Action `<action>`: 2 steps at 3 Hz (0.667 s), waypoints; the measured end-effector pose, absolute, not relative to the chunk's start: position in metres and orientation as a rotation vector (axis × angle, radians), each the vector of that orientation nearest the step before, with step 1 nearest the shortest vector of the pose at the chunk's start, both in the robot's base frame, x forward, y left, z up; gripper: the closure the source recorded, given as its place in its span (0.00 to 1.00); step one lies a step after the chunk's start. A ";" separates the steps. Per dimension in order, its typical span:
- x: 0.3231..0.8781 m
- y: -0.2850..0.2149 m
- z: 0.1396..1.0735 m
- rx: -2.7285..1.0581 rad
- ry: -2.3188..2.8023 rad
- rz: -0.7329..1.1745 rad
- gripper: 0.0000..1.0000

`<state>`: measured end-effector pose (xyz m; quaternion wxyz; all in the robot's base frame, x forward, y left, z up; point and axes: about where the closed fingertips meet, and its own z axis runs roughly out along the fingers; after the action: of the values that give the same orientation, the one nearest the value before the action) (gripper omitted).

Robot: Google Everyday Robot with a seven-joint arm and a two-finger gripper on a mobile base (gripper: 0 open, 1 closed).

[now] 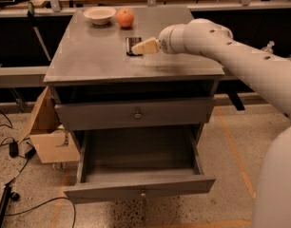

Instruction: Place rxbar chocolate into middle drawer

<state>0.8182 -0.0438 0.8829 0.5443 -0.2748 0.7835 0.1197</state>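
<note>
I need to grip the near end of the rxbar chocolate (137,50), leaving its far end toward the orange free.
The rxbar chocolate (130,45) is a small black bar lying flat on the grey cabinet top (98,56), near its middle. My gripper (144,47) reaches in from the right on the white arm, and its cream tip is over the bar's right edge, low to the top. The middle drawer (140,186) is pulled wide open below, with its inside bare and a small round knob on its front. The knobbed drawer front above it (136,113) is closed.
A white bowl (100,14) and an orange (125,18) sit at the back of the cabinet top. A cardboard box (48,137) stands on the floor left of the cabinet, with cables (7,151) beside it. A long bench runs behind.
</note>
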 end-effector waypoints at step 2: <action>0.836 -0.012 0.875 -0.703 1.823 0.356 0.00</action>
<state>0.8357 -0.0123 0.8750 0.5460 -0.2965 0.7690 0.1503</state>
